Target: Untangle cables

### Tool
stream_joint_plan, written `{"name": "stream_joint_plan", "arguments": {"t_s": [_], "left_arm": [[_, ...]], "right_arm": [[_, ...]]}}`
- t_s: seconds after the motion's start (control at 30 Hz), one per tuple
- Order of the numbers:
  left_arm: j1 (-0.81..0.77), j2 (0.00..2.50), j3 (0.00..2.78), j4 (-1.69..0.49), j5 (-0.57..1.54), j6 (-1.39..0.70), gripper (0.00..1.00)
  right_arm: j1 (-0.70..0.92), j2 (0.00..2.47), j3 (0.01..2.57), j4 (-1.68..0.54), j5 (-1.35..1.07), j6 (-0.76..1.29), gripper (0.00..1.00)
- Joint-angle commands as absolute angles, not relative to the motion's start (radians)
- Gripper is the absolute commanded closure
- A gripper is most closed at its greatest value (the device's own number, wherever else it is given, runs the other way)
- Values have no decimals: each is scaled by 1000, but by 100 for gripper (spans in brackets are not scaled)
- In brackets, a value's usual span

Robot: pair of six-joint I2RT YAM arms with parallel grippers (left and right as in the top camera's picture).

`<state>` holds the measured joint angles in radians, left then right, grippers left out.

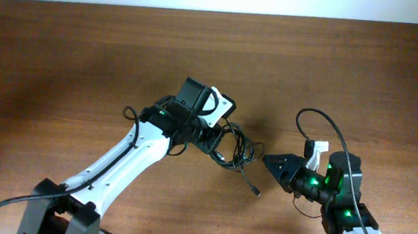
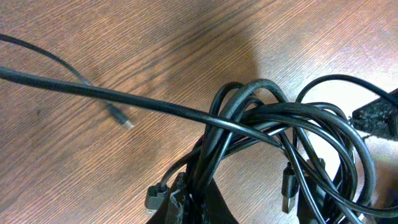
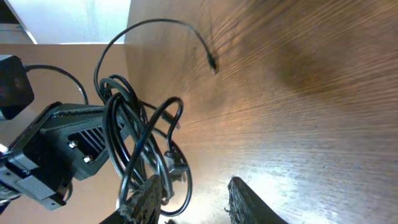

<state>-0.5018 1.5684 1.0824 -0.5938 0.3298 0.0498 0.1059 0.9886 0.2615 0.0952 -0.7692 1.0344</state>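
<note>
Next, my left gripper lets go of the cables on the wooden table (image 1: pixel 218 147), just beneath its own fingers.
The cables (image 1: pixel 235 150) are a knot of thin black loops in the middle of the table. My left gripper (image 1: pixel 214 143) is shut on their left side; in the left wrist view its fingertips (image 2: pixel 189 202) pinch several strands of the cables (image 2: pixel 267 118). One loose end with a small plug (image 1: pixel 257 192) trails toward the front. My right gripper (image 1: pixel 265 160) points at the knot from the right. In the right wrist view it (image 3: pixel 196 205) stands open, with a loop of the cables (image 3: pixel 134 124) hanging by its left finger (image 3: pixel 146 202) and partly in the gap.
A thicker black cable (image 1: pixel 328 126) arches over the right arm. The wooden table (image 1: pixel 86 62) ends at a pale wall along the back. The right gripper's tip (image 2: pixel 379 118) shows at the right edge of the left wrist view.
</note>
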Motion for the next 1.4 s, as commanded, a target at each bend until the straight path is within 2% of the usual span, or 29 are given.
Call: {"name": "stream_joint_plan", "arguments": {"t_s": [0.0,0.07,0.13,0.27,0.3,0.37,0.4,0.43,0.47,0.53,0.57,0.67,0.7,0.8,0.87,0.97,1.07,1.2,1.3,1.33,1.37], "left_arm": [[-502,1544,1084,-585,363,70,100],[-502,1544,1084,-584,363,69,100],[-502,1544,1084,-584,364,69,100],[-522,1544,1084,-557,442,69,100],[-535,1544,1084,-551,442,69,100],[-563,1544,1084,-542,442,68,100],[-580,1544,1084,-535,442,68,100],[-599,1544,1084,-530,442,68,100],[-607,1544,1084,-532,440,69,100],[-607,1544,1084,-535,438,68,100],[-607,1544,1084,-537,438,68,100],[-607,1544,1084,-588,438,69,100],[-607,1544,1084,-607,438,65,100],[-606,1544,1084,-524,437,-97,100],[-606,1544,1084,-433,336,-253,100],[-606,1544,1084,-422,164,-472,100],[-606,1544,1084,-423,135,-535,100],[-606,1544,1084,-439,-188,-670,100],[-606,1544,1084,-437,-245,-671,100],[-606,1544,1084,-427,-244,-692,100],[-606,1544,1084,-425,-243,-743,100]], "right_arm": [[111,988,265,138,-870,1056,64],[111,988,265,226,-928,1133,61],[111,989,265,290,-928,1187,54],[112,989,265,297,-924,1235,55],[112,989,265,313,-926,1261,61],[112,989,265,393,-932,1309,62],[112,989,265,454,-932,1330,70],[112,989,265,550,-932,1344,89],[111,989,265,676,-930,1343,96],[111,988,266,935,-860,1264,96],[105,989,274,957,-807,1257,96],[57,989,327,926,-792,1150,96],[29,989,362,839,-805,1105,96],[45,989,379,790,-937,1072,96],[92,989,379,665,-984,984,96],[176,989,379,496,-975,844,96],[239,988,379,445,-908,810,96],[311,988,379,342,-810,789,96],[317,988,379,218,-799,793,96],[317,989,379,161,-799,793,94],[317,989,379,116,-799,793,88]]}}
